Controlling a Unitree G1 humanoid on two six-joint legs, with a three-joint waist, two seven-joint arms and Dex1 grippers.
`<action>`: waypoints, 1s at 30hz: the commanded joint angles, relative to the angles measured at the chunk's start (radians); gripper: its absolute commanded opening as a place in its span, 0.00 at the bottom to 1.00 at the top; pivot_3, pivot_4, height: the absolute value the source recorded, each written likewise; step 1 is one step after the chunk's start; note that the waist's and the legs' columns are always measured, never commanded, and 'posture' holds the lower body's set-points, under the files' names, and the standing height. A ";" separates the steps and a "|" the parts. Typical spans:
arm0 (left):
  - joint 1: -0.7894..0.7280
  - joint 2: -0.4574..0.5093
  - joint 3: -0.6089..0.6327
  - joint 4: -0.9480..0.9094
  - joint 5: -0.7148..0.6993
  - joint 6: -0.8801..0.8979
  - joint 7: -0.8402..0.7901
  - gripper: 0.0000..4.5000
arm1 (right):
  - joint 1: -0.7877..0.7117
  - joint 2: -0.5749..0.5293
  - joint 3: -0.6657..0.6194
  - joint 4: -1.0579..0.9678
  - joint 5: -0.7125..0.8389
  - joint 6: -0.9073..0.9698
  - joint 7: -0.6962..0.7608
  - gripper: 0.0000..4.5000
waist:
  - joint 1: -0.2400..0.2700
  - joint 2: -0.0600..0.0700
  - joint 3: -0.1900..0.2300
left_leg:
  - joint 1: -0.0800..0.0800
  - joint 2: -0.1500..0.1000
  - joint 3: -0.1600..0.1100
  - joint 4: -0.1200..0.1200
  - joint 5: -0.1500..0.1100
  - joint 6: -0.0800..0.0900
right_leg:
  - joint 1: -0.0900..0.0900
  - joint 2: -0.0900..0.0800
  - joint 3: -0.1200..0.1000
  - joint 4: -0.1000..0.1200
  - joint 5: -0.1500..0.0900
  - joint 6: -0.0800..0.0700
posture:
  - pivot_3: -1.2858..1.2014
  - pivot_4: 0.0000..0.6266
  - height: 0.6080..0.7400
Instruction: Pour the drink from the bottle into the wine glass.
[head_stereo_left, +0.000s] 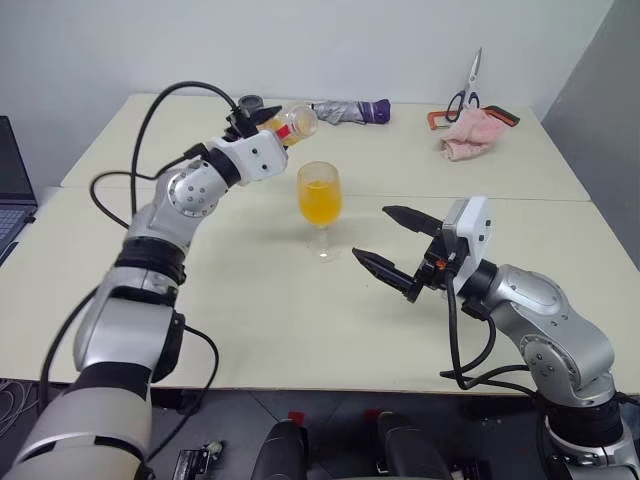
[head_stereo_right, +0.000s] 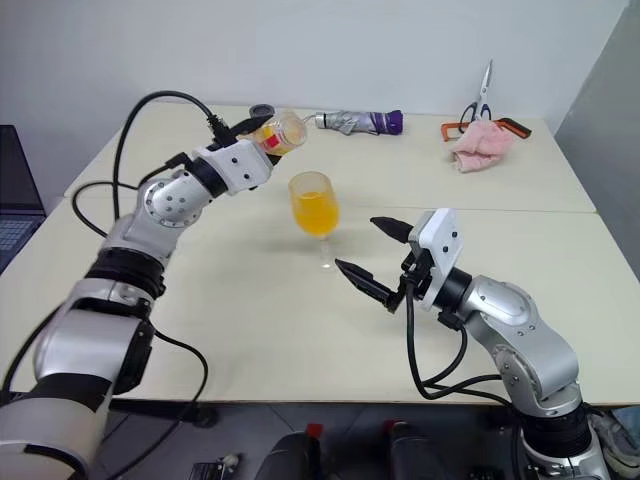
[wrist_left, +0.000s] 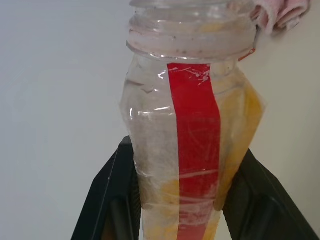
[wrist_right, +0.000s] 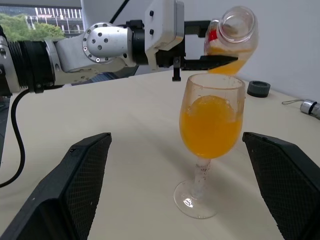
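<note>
The robot's left gripper needs to release the bottle on the table (head_stereo_left: 217, 244) next to the wine glass, toward the laptop side. The bottle is tilted just above and behind the glass.
My left gripper (head_stereo_left: 264, 124) is shut on the bottle (head_stereo_left: 291, 123), a clear plastic one with a red label strip (wrist_left: 194, 130). The bottle lies tilted on its side, just above and behind the wine glass (head_stereo_left: 320, 205), with its open mouth (wrist_right: 237, 25) uncapped. A little orange drink (wrist_right: 222, 52) clings inside the bottle. The glass stands upright on the table, and its bowl is more than half full of the drink (wrist_right: 210, 127). My right gripper (head_stereo_left: 370, 232) is open, low over the table to the right of the glass, its fingers pointing at the glass without touching it.
At the back of the table (head_stereo_left: 250, 330) lie a folded umbrella (head_stereo_left: 350, 110), a small black round thing (wrist_right: 258, 88), scissors (head_stereo_left: 465, 95) and a pink cloth (head_stereo_left: 470, 135). A laptop (head_stereo_left: 12, 190) sits off the left edge. A seam (head_stereo_left: 500, 198) joins two tabletops.
</note>
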 joint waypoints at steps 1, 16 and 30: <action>0.014 -0.011 0.101 -0.134 -0.146 0.129 -0.058 0.38 | -0.019 -0.013 0.019 -0.031 -0.026 -0.037 0.017 1.00 | 0.000 0.000 0.000 | 0.000 0.000 0.000 0.000 0.000 0.000 | 0.000 0.000 0.000 0.000 0.000 0.000 | 0.52 0.24 1.00; 0.399 -0.009 0.407 -0.647 -0.472 0.883 -0.034 0.37 | -0.131 -0.011 0.122 0.010 -0.016 0.063 0.062 1.00 | -0.001 0.000 0.000 | 0.001 0.001 -0.001 0.004 0.001 -0.001 | 0.000 0.000 0.000 0.006 -0.001 -0.001 | 0.52 0.24 1.00; 0.539 -0.018 0.488 -0.704 -0.575 0.965 -0.075 0.37 | -0.227 0.009 0.180 0.095 -0.063 0.066 0.092 1.00 | 0.002 0.000 0.000 | 0.001 0.001 -0.002 0.006 0.000 -0.001 | 0.001 0.000 -0.001 0.006 -0.001 -0.001 | 0.52 0.24 1.00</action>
